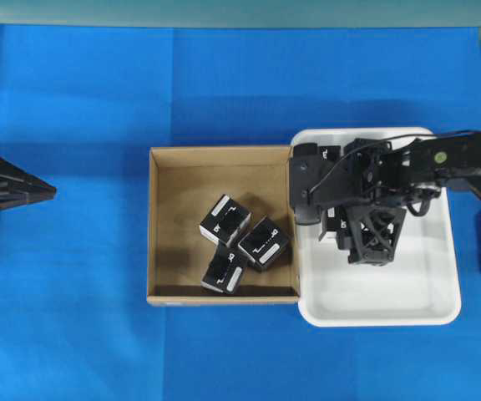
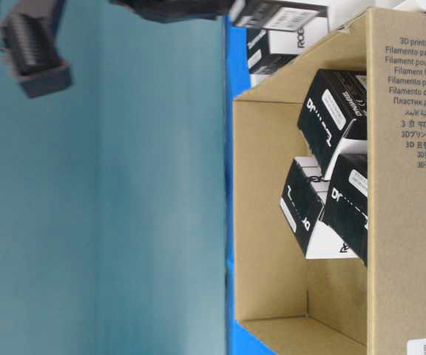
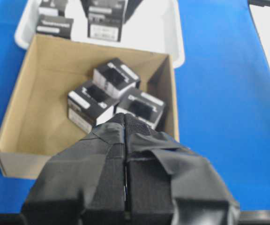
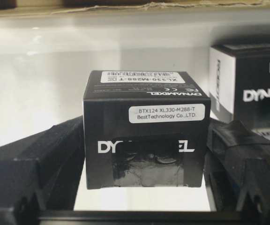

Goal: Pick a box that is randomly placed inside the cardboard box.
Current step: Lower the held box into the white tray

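I will use my right gripper to set the black box, now held over the white tray floor, down on the white tray's bottom close against the cardboard box's side [image 1: 318, 215] [image 4: 136, 89].
In the right wrist view, my right gripper [image 4: 144, 157] is shut on a black box [image 4: 144, 122] with a white label, one finger against each side, over the white tray floor. From overhead this gripper [image 1: 320, 213] sits at the tray's left end, just beside the cardboard box [image 1: 153, 225]. Three more black boxes [image 1: 225, 220] [image 1: 264, 243] [image 1: 225, 272] lie bunched inside the cardboard box, towards its right wall. At the far left my left gripper [image 1: 47, 190] is shut and holds nothing. Its fingertips [image 3: 124, 119] point towards the carton.
The white plastic tray [image 1: 424, 292] stands against the carton's right wall. Another black box [image 4: 247, 89] stands in it to the right of the held one, and two [image 3: 54, 24] [image 3: 106, 23] show in the left wrist view. Blue cloth covers the table.
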`<state>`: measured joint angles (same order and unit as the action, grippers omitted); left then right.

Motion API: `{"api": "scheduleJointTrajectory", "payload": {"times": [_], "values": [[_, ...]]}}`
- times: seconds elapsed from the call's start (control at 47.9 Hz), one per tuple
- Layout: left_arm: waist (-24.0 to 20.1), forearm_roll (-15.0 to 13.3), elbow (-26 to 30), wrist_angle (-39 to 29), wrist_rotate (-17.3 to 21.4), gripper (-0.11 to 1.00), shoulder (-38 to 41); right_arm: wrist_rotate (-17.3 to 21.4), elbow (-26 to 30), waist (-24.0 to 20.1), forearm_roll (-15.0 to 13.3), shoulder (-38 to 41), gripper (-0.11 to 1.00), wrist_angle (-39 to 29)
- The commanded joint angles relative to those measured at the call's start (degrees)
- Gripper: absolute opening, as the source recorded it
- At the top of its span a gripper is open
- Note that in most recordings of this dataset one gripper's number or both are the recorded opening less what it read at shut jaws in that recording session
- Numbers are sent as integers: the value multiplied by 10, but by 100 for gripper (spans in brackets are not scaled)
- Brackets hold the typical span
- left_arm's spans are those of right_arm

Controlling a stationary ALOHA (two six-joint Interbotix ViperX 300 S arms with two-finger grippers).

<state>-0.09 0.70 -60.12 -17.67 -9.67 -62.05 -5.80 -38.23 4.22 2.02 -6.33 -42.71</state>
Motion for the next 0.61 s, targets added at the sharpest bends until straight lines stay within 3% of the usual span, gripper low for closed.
{"api": "scheduleJointTrajectory", "payload": {"times": [0.0,0.585], "values": [[1,2,7,6,1,-7,6,0,-5,-2,1,11,76,25],[1,2,5,5,1,-7,13,-2,-18,-2,-1,66,76,87]]}}
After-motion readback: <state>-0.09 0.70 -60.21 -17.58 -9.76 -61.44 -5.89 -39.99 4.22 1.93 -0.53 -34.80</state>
